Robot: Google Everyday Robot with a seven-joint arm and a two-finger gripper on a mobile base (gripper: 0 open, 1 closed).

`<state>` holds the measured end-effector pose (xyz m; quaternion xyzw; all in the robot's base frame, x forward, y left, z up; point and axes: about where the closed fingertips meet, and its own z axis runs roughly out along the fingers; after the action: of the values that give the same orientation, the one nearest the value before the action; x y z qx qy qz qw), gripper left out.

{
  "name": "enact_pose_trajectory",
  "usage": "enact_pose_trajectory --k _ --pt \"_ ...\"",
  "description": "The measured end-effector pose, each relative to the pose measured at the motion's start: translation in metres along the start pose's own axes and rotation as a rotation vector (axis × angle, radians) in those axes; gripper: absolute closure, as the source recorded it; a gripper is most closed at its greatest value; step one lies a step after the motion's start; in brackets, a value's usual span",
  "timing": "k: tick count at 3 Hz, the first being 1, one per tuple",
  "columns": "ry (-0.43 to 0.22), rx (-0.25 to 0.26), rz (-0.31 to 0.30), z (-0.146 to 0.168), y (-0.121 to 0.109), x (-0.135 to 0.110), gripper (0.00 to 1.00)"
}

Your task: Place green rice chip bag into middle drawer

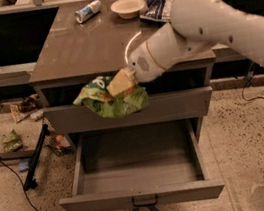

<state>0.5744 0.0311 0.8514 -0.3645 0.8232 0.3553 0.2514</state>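
Note:
My gripper is going to release the green rice chip bag on the bare bottom of the middle drawer, just behind the dark handle (pixel 128 158).
The green rice chip bag (pixel 113 100), bright green with white lettering and yellow patches, hangs in the air in front of the cabinet's upper drawer front. My gripper (pixel 119 83) is shut on the bag's top, its cream fingers pressed into the crumpled foil. The white arm comes in from the upper right. Below it the middle drawer (pixel 138 170) is pulled out and open, a wide shallow grey tray. Its front carries a dark handle with two bluish strips (pixel 144 210) dangling. The bag is above the drawer's back part.
The cabinet's brown top (pixel 81 45) carries a tipped can (pixel 88 11), a cream bowl (pixel 128 7) and a dark blue-and-white snack bag (pixel 156 5). The closed upper drawer front (pixel 172 105) is behind the bag. Litter (pixel 12 140) and a black cable lie on the floor at left.

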Motion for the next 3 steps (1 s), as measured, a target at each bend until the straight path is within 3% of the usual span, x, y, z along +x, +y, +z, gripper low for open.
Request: enact_pose_trajectory --k 1,3 --pt "0.037 0.015 0.099 0.033 -0.011 0.062 1.00" --pt "0.082 0.045 0.288 0.052 -0.002 0.146 1.00"
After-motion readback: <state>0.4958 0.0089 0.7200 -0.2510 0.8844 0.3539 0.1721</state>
